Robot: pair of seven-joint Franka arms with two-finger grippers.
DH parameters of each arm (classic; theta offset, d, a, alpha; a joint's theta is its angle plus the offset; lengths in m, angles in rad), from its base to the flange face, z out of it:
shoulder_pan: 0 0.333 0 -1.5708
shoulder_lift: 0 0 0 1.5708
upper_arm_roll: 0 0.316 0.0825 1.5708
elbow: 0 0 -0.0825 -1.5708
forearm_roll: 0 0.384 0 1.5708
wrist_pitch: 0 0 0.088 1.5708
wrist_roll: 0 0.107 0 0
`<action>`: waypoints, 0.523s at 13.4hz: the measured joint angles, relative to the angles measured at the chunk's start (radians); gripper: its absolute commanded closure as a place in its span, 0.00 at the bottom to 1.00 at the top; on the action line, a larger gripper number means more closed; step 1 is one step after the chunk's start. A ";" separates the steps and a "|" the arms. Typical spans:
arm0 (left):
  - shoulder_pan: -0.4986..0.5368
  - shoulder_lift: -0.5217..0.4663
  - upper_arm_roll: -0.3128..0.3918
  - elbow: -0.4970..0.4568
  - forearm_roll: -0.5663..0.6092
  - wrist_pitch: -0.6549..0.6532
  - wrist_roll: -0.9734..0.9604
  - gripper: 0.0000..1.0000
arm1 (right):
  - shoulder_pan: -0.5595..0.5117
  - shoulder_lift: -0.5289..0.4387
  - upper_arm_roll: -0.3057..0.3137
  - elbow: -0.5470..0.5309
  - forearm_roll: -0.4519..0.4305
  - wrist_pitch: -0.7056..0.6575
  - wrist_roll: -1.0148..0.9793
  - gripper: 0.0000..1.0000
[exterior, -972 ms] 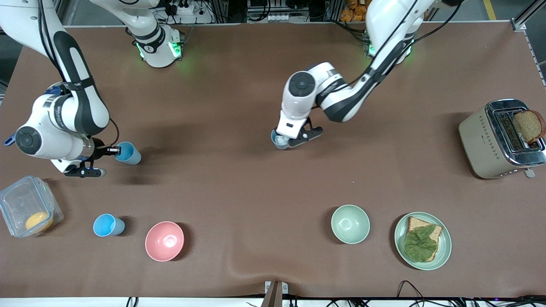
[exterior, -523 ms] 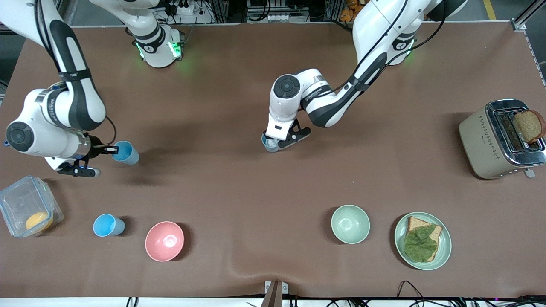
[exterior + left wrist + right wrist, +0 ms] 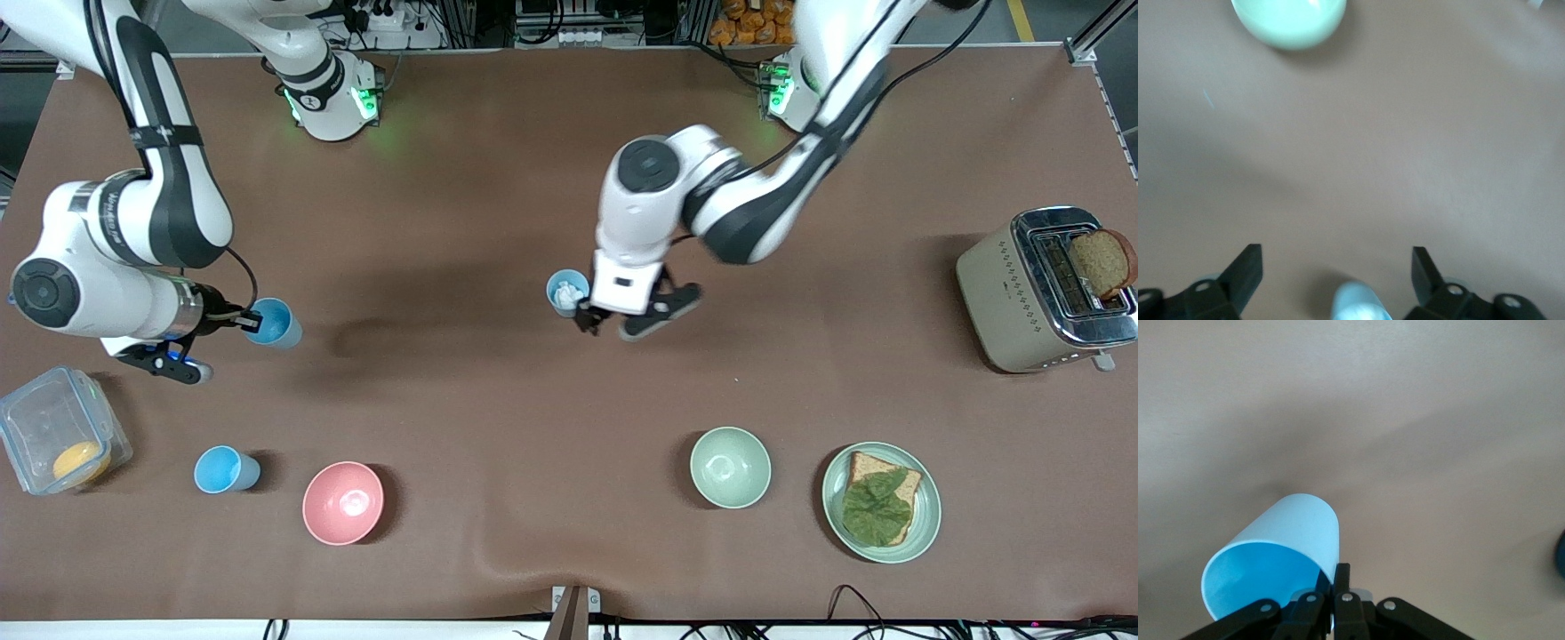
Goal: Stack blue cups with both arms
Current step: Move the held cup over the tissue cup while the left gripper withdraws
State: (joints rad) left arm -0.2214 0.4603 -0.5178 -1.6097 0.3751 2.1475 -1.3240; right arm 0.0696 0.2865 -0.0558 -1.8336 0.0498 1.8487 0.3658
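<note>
My right gripper needs to let go of the second blue cup inside the greyish-blue cup (image 3: 568, 284) that stands next to my open left gripper.
A greyish-blue cup (image 3: 567, 292) stands upright mid-table with something white inside. It also shows in the left wrist view (image 3: 1355, 303). My left gripper (image 3: 612, 326) is open and empty, just beside that cup and apart from it. In the left wrist view (image 3: 1335, 263) the cup sits low between the spread fingers. My right gripper (image 3: 244, 318) is shut on the rim of a second blue cup (image 3: 273, 323), held tilted over the table at the right arm's end. The right wrist view shows this gripper (image 3: 1338, 577) pinching the cup's wall (image 3: 1281, 547).
A brighter sky-blue cup (image 3: 225, 469) and a pink bowl (image 3: 343, 502) stand near the front camera. A clear box (image 3: 55, 442) sits by the right arm's end. A green bowl (image 3: 730, 467), a plate with bread (image 3: 925, 524) and a toaster (image 3: 1040, 289) lie toward the left arm's end.
My left gripper has opened, let go of the greyish-blue cup and drawn back toward the left arm's end. The right gripper has risen and shifted with its cup.
</note>
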 measured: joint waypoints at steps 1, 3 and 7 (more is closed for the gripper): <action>0.053 -0.045 0.000 0.000 0.000 -0.036 0.108 0.00 | 0.017 0.000 0.001 0.008 0.033 -0.006 0.037 1.00; 0.164 -0.105 -0.001 -0.003 0.000 -0.083 0.311 0.00 | 0.064 0.002 0.003 0.022 0.110 -0.024 0.117 1.00; 0.314 -0.142 -0.002 -0.003 -0.043 -0.097 0.596 0.00 | 0.236 0.005 0.008 0.086 0.221 -0.045 0.358 1.00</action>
State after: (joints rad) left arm 0.0930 0.3187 -0.5195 -1.6128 0.3319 2.0509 -0.7282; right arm 0.3057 0.2913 -0.0481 -1.7472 0.2711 1.8037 0.7234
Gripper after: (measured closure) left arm 0.000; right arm 0.969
